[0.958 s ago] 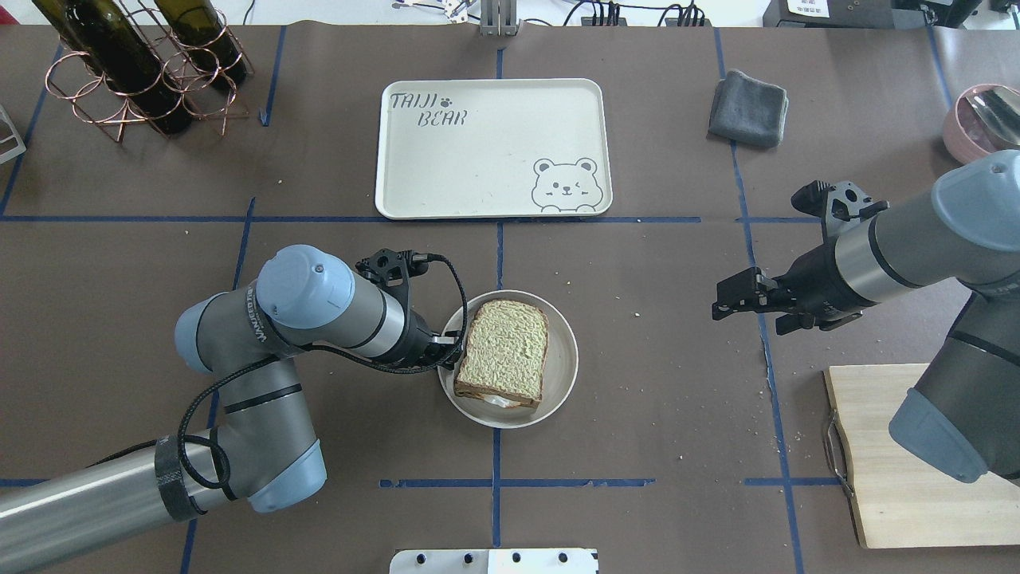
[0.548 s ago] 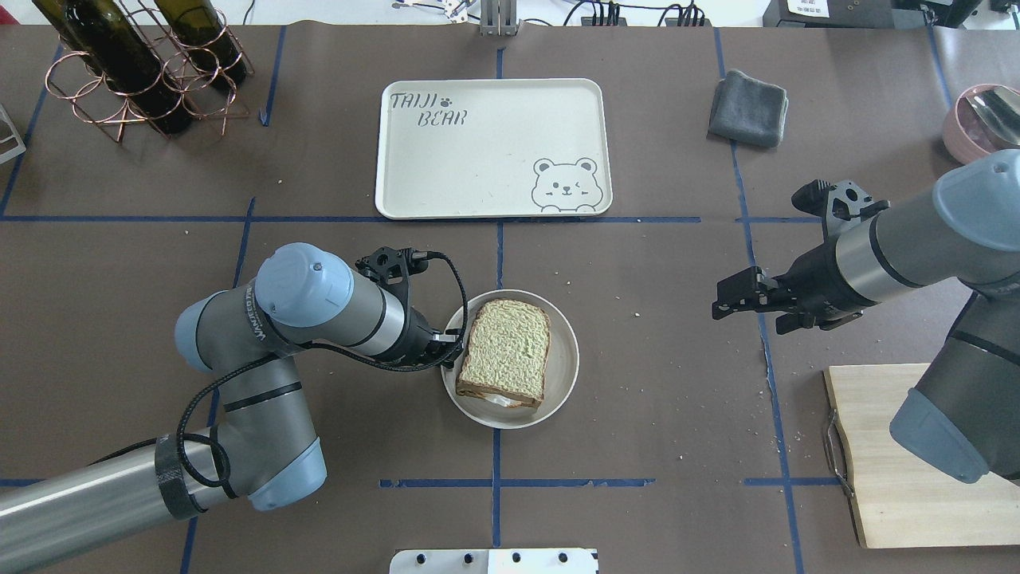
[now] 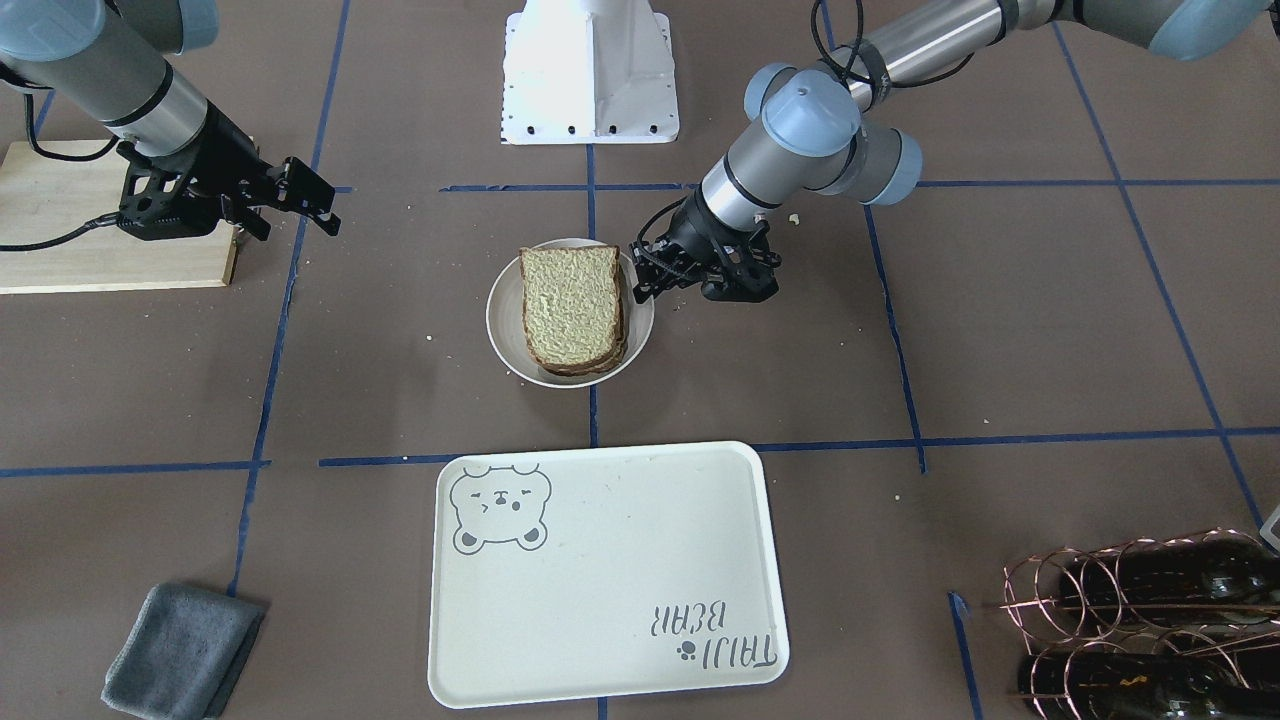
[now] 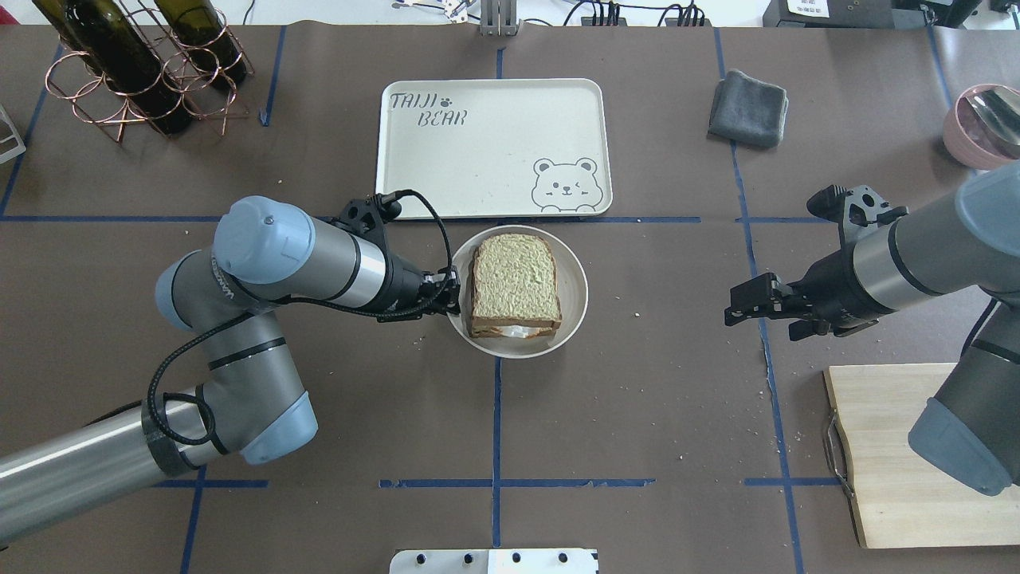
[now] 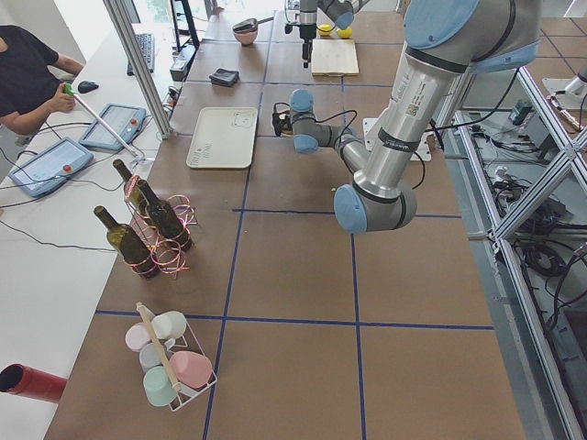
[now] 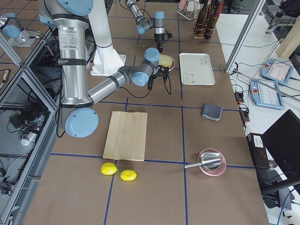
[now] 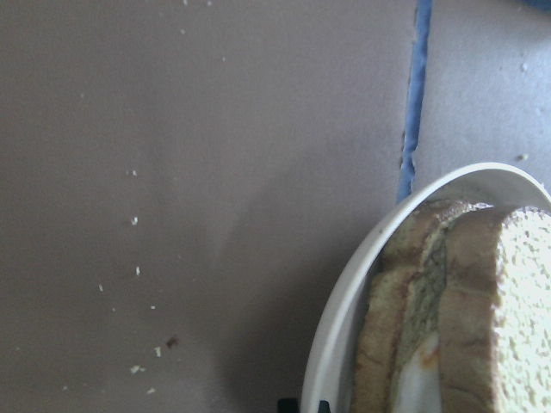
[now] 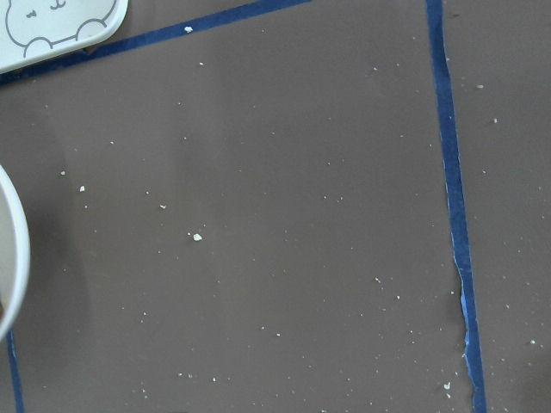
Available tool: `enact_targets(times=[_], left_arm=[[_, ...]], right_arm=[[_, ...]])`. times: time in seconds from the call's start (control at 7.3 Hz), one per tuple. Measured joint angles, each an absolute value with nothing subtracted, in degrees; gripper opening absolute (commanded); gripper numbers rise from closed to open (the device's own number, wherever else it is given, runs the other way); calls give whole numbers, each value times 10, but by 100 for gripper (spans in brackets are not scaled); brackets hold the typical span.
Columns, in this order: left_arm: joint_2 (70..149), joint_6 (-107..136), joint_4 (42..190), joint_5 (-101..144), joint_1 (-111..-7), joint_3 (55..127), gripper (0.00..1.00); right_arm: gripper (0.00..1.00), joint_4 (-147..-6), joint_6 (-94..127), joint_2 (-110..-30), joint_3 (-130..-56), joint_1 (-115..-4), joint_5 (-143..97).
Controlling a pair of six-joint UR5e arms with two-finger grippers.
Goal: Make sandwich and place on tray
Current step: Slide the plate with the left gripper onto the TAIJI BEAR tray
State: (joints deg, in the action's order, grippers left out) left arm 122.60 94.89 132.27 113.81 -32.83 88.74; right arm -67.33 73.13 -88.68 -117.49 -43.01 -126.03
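The robot's left gripper will set the white plate down on the tray [image 3: 589, 544] between the bear face and the lettering. The plate is now just short of the tray.
The sandwich [image 4: 514, 285] lies on a small round white plate [image 4: 575, 275], just short of the near edge of the cream bear tray [image 4: 478, 159]. My left gripper [image 4: 453, 292] is shut on the plate's left rim. The front view shows the sandwich [image 3: 570, 308], the plate [image 3: 500, 312], the left gripper [image 3: 640, 276] and the tray [image 3: 600, 580]. The left wrist view shows the plate rim [image 7: 344, 318] and the bread with egg [image 7: 465, 310]. My right gripper [image 4: 737, 307] is open and empty, well to the right of the plate.
A wooden cutting board [image 4: 916, 462] lies at the near right under my right arm. A grey cloth [image 4: 749, 108] and a pink bowl [image 4: 984, 123] are at the far right. A wine-bottle rack [image 4: 143, 72] stands at the far left. Two lemons [image 6: 119, 172] lie past the board.
My left gripper has carried the plate with the sandwich away from me, up to the tray's near edge. My right arm has drawn back slightly to the right.
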Motion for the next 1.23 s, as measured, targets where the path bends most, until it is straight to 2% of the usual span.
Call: enact_targets(times=[0.41,0.82,1.23], left_arm=[[1351,963,1346,1144,-396,719,0],[1407,962,1439,1143,-408,549,0],[1418,966,1465,1141,-414,505,0]], right_arm=[[100,-637,731,-931,-1192,-430,-1260],[100,-603,731,-956,-1194,-430,-1260],[100,-600,732,-957,-1198,-431,-1260]])
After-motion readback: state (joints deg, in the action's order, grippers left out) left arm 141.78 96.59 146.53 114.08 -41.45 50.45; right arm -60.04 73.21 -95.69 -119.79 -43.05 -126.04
